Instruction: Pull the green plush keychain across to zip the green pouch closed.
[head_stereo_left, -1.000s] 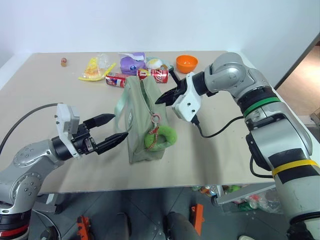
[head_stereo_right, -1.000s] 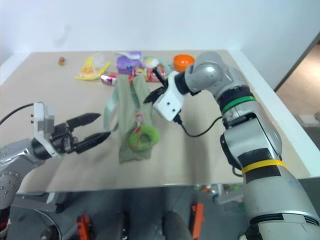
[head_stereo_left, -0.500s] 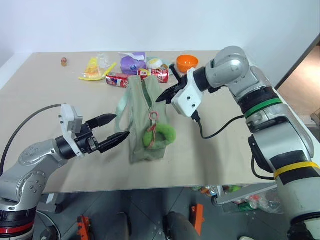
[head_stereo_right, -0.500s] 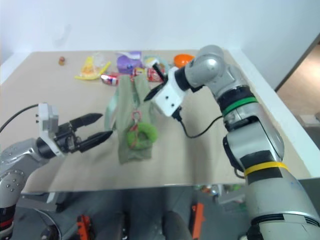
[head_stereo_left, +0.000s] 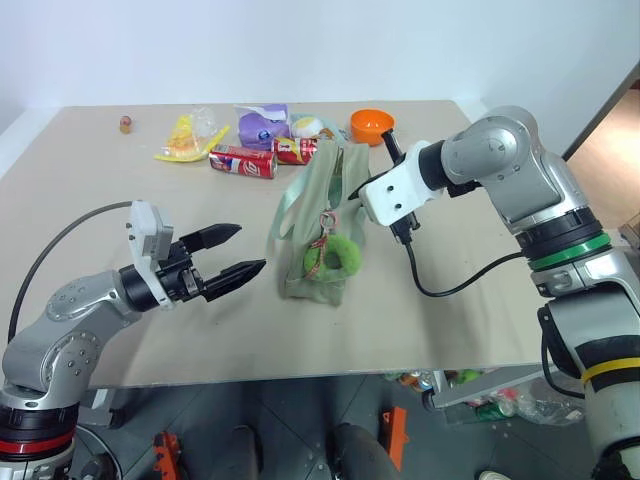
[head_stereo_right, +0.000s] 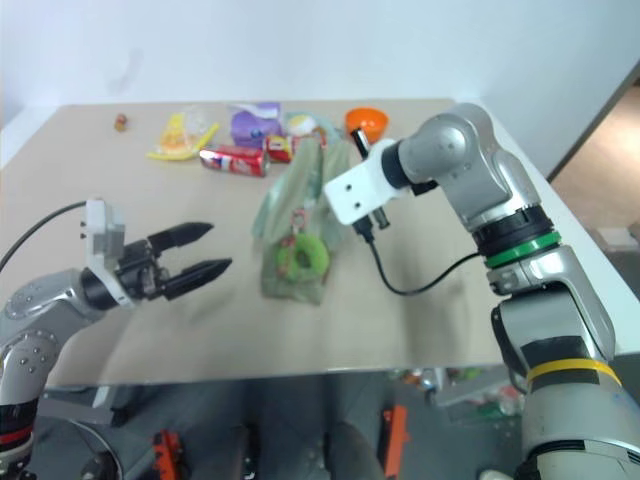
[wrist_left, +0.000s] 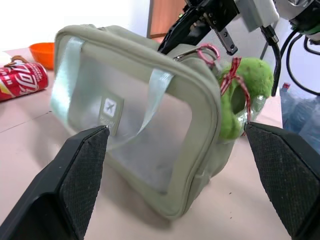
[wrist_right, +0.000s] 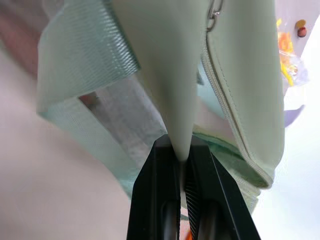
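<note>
The pouch's keychain end points past my left gripper, so my right gripper should regrip the pouch's far top edge (head_stereo_left: 355, 162) to turn it crosswise.
The pale green pouch (head_stereo_left: 305, 215) leans over on the table's middle, its top tipped toward my right arm. The lime-green plush keychain (head_stereo_left: 340, 258) hangs by its red cord from the zipper pull at the pouch's near end. My right gripper (head_stereo_left: 352, 190) is at the pouch's right top edge, and in the right wrist view this gripper (wrist_right: 181, 142) is shut on a fold of the pouch (wrist_right: 240, 75) fabric. My left gripper (head_stereo_left: 245, 248) stands open a little to the left of the pouch, touching nothing. The left wrist view shows the pouch (wrist_left: 135, 125) and keychain (wrist_left: 252, 80) ahead of its fingers.
Along the table's far edge lie two red cans (head_stereo_left: 243, 160), a purple packet (head_stereo_left: 262, 124), a yellow wrapper (head_stereo_left: 185, 138) and an orange bowl (head_stereo_left: 372, 124). A black cable (head_stereo_left: 450, 285) loops from my right wrist over the table to the right of the pouch.
My right gripper has rolled and moved to the right, dragging the pouch's top with it, so the pouch now leans and sits further right. The left gripper has stayed open in place.
</note>
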